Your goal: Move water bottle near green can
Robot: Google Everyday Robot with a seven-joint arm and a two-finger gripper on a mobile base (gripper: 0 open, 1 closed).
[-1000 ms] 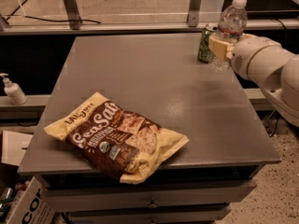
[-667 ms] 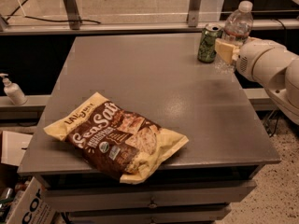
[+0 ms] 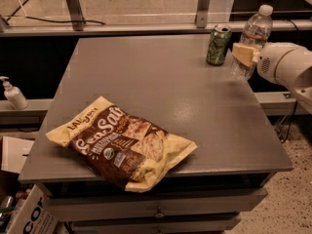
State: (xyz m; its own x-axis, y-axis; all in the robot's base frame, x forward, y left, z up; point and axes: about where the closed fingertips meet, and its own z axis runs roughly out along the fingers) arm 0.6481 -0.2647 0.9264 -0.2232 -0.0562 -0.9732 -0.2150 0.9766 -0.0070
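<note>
My gripper will set the water bottle down on the grey table [image 3: 227, 75], just in front of the green can.
The water bottle [image 3: 255, 35], clear and ribbed with a white cap, is upright at the table's far right edge. The green can [image 3: 218, 45] stands just left of it, a small gap apart. My gripper [image 3: 243, 56] reaches in from the right on a white arm [image 3: 287, 65]. It is shut on the bottle's lower half, with a tan finger pad [image 3: 245, 53] pressed against the side facing the can. The bottle's base is just above the table surface by the right edge.
A large brown-and-yellow chip bag [image 3: 122, 145] lies at the front left of the grey table [image 3: 165, 87]. A white pump dispenser [image 3: 13, 94] stands on a ledge to the left. A metal rail [image 3: 146, 28] runs behind the table. A cardboard box [image 3: 29, 213] sits at lower left.
The gripper and the bottle have moved together to the right, away from the can. The gap between bottle and can has widened a little. The can and the bag have not moved.
</note>
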